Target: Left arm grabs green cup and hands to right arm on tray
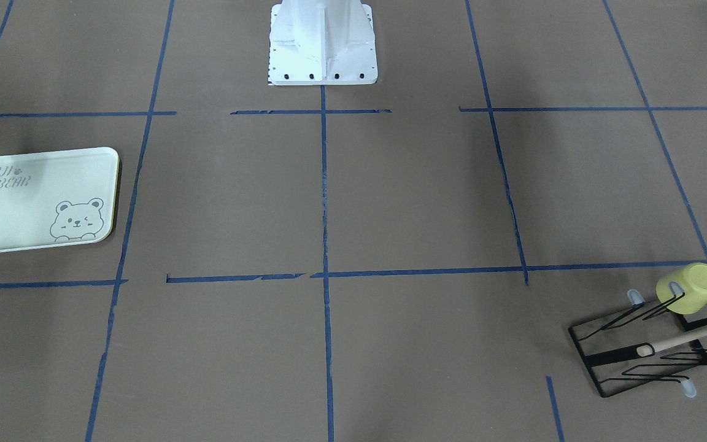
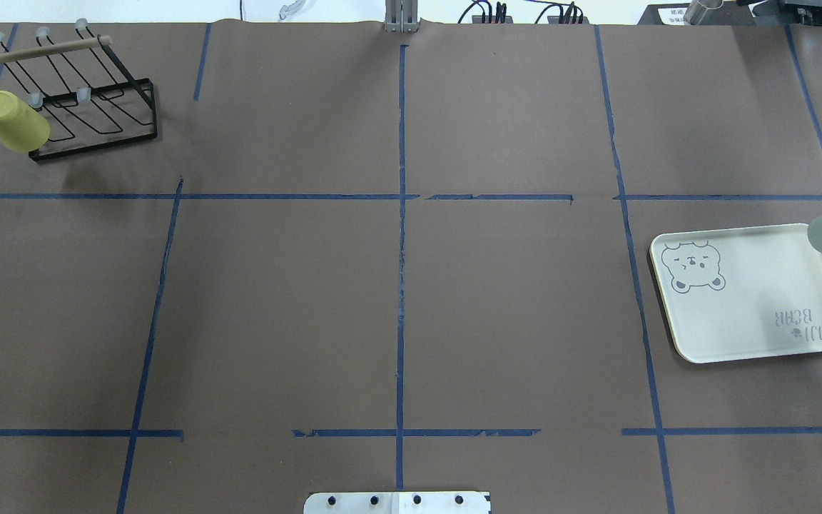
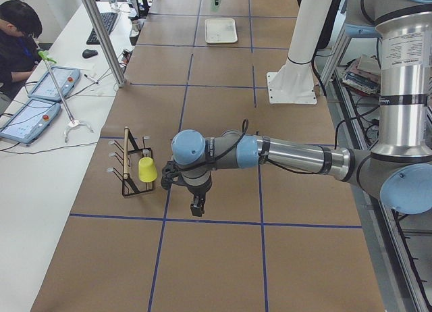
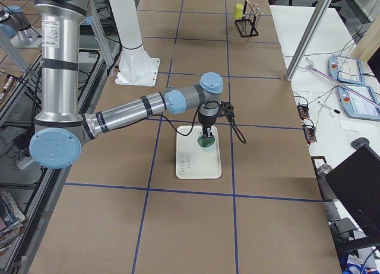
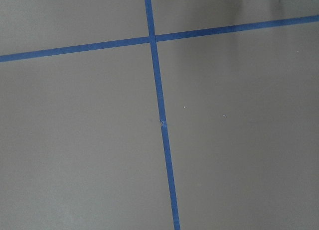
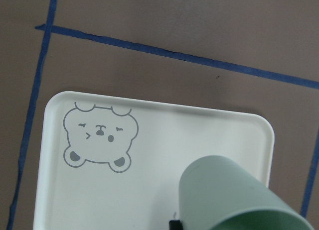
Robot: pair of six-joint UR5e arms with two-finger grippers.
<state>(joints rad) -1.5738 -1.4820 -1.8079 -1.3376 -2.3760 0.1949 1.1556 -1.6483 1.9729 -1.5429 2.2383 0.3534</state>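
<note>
My right gripper needs to put the green cup down on the cream tray point(image 1: 33, 194) point(image 6: 162, 187) between the bear drawing and the lettering.
The pale mint-green cup point(image 6: 234, 195) is held in my right gripper point(image 4: 206, 133), which is shut on its rim. The cup hangs over the cream tray point(image 6: 149, 160) with the bear drawing, near the tray's far right corner in the overhead view point(image 2: 821, 232). The tray point(image 2: 753, 293) lies at the table's right side and has nothing standing on it. My left gripper point(image 3: 196, 208) points down above the bare table next to the cup rack. It shows only in the exterior left view, so I cannot tell whether it is open or shut. The left wrist view shows only table and tape.
A black wire cup rack point(image 2: 90, 107) with a wooden bar stands at the far left corner. A yellow-green cup point(image 2: 13, 121) hangs upside down on it. Blue tape lines cross the brown table. The robot's white base point(image 1: 323, 43) stands at the near middle.
</note>
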